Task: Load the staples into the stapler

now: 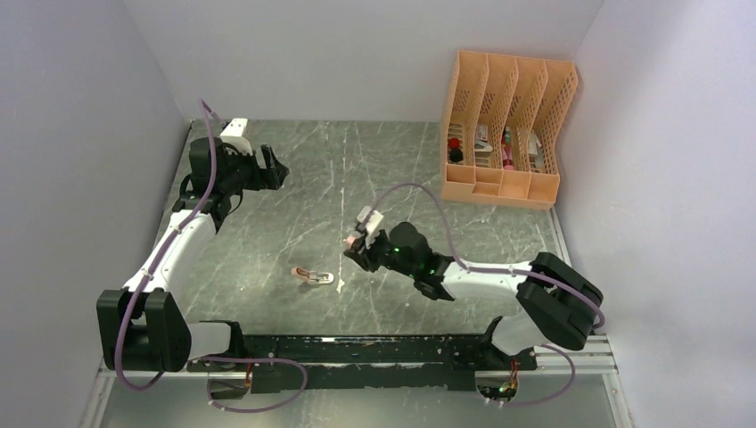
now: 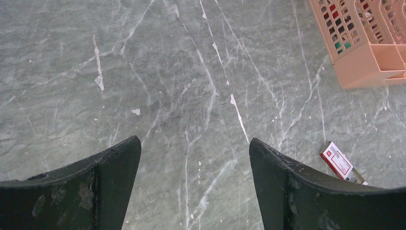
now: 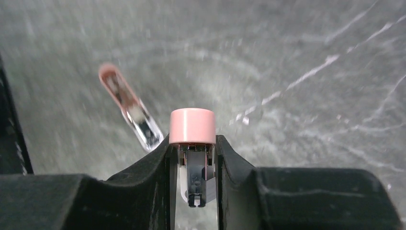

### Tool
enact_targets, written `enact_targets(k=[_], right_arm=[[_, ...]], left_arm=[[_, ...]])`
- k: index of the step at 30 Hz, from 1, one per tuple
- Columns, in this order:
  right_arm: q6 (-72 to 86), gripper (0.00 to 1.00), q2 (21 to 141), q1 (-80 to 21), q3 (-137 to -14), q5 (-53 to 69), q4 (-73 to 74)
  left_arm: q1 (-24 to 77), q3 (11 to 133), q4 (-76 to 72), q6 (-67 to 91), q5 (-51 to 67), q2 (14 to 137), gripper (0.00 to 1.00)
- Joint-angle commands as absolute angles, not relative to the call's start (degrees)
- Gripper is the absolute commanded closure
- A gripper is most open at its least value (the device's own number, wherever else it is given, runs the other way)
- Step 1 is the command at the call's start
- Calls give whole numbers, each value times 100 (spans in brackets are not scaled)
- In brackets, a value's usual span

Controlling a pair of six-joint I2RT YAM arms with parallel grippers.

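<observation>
My right gripper will let go of the mini stapler on the table (image 1: 359,271), beside the tiny white worn patch and near the other open stapler. The mini stapler is now held mid-table.
My right gripper (image 3: 192,140) is shut on a salmon-pink mini stapler (image 3: 192,125). Its rounded pink end sticks out past the fingertips and its black inner part sits between the fingers. The top view shows this gripper (image 1: 355,246) mid-table with the pink stapler (image 1: 349,241) at its tip. A pink and silvery stapler part (image 3: 130,114) lies flat on the table, left of the held one (image 1: 312,276). The staples' red-and-white box (image 2: 337,160) lies on the table beside my left gripper's right finger. My left gripper (image 2: 195,141) hangs open and empty at the back left (image 1: 273,169).
A peach mesh desk organiser (image 1: 506,129) with small items in its slots stands at the back right (image 2: 364,43). A tiny white worn patch of the tabletop shows near the stapler part. Grey walls close in the table on three sides.
</observation>
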State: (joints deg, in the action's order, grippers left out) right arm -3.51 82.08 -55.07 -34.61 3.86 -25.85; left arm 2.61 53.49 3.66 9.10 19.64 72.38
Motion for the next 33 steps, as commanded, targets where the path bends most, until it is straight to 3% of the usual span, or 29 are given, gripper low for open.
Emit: enact_targets(k=[1,5,7,16,19,22,25,28,31,33], right_arm=[[733,98,8006,-5339,-2671,340,-6709],[1388,95,8664,-5320,-2025,625,-9773],[1661,95,8805,-5335,-1932,777,-10425],[1137,95,8239,-5445,-1885,689,-10282],[651,96,7927,-5441,-1867,622,-8916],[806,97,8200,-5441,-1416,265,-10279],[408,97,7791,-5442,-1756,553,-8419],[535,98,7840,-5493,-1555,451,-9638],[217,99,7467,-5496,-1903,567,-7848],[403,99,7656,-5515,-1480,295,-9175]], left_arm=[[220,5292,156,993,2049,7266,12],[220,5304,152,1015,2109,7333,13],[220,5304,160,1005,2101,7346,13],[220,5322,183,987,2093,7434,13],[220,5319,215,976,2078,7424,13],[220,5311,143,995,2069,7456,13],[220,5373,252,984,2158,7521,14],[220,5370,179,1005,2193,7551,14],[220,5384,273,974,2157,7549,14],[219,5335,168,987,2158,7515,14]])
